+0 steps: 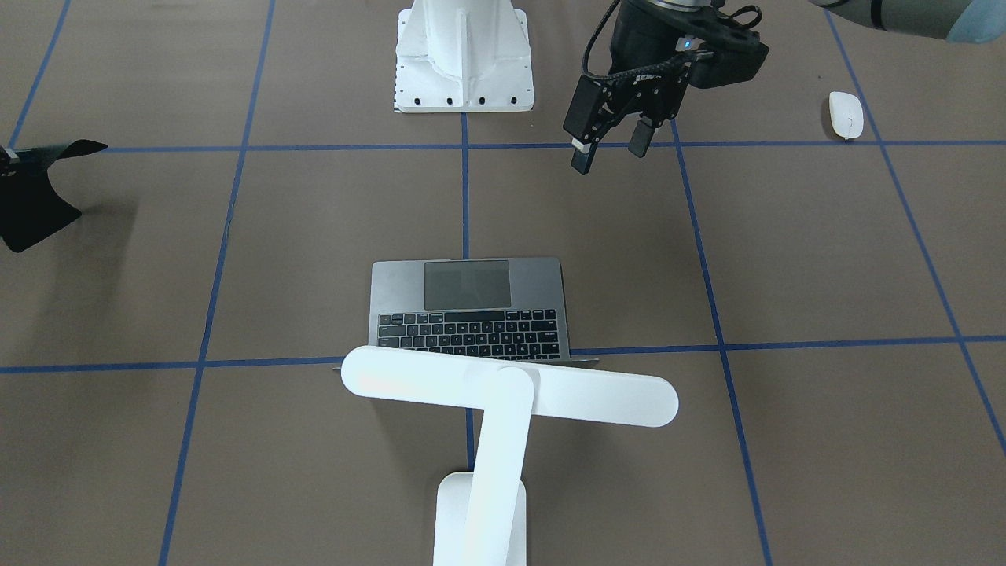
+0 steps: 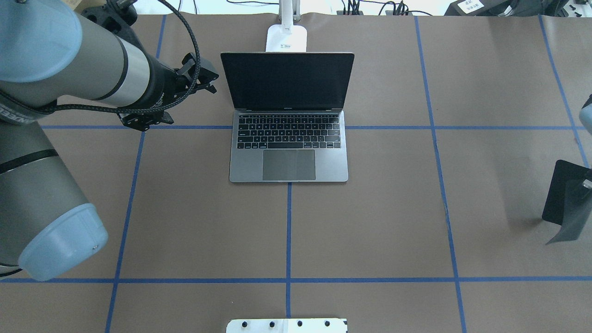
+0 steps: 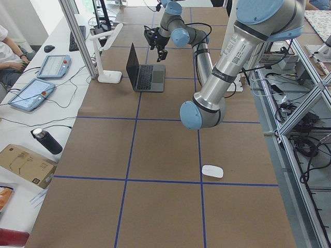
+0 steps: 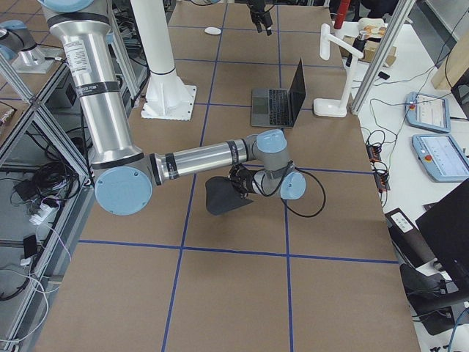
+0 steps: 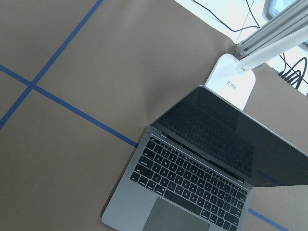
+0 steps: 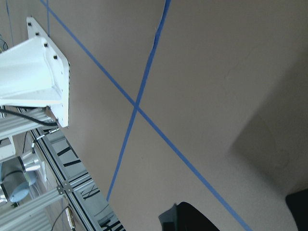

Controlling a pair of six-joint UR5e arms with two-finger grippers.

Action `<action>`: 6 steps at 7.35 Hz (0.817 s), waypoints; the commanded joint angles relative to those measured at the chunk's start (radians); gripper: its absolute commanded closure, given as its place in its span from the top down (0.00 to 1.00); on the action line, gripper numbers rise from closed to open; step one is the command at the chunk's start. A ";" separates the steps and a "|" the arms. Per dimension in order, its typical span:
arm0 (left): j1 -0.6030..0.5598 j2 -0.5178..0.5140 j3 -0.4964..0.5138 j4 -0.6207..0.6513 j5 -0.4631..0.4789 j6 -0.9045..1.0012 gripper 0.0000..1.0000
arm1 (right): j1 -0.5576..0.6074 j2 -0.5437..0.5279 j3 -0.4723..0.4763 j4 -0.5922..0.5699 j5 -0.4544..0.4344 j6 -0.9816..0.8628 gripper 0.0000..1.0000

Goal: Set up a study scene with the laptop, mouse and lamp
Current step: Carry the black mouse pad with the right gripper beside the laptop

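Note:
Next, my right gripper lets go of the black mat on the brown table (image 1: 265, 294), between the laptop and the nearby blue tape line.
The laptop (image 2: 289, 159) stands open at the table's middle, screen dark; it also shows in the front view (image 1: 471, 310) and the left wrist view (image 5: 187, 187). The lamp (image 1: 511, 393) stands behind it, its bar head over the screen's top edge and its base (image 2: 286, 39) on the table. The mouse (image 1: 846, 115) lies alone near the robot's side, far to my left; it also shows in the left side view (image 3: 212, 171). My left gripper (image 1: 610, 157) hangs open and empty above the table, left of the laptop. My right gripper (image 4: 242, 182) is shut on a black mat (image 2: 566, 199), held upright off the table.
The white ribbed pedestal (image 1: 464, 55) stands at the robot's edge of the table, in line with the laptop. Blue tape lines (image 2: 289, 231) cross the brown table. Operators' tablets (image 3: 31, 93) and a bottle (image 3: 47, 140) lie beyond the far edge.

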 commanded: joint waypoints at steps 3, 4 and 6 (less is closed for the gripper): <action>0.001 -0.001 0.009 0.001 -0.002 -0.003 0.99 | -0.022 0.118 -0.017 0.074 0.115 0.356 0.00; -0.001 0.001 0.007 0.001 -0.002 -0.003 0.99 | -0.047 0.138 -0.007 0.126 0.155 0.477 0.00; -0.001 0.007 0.009 0.000 -0.002 -0.002 0.99 | -0.134 0.147 -0.004 0.195 0.259 0.630 0.00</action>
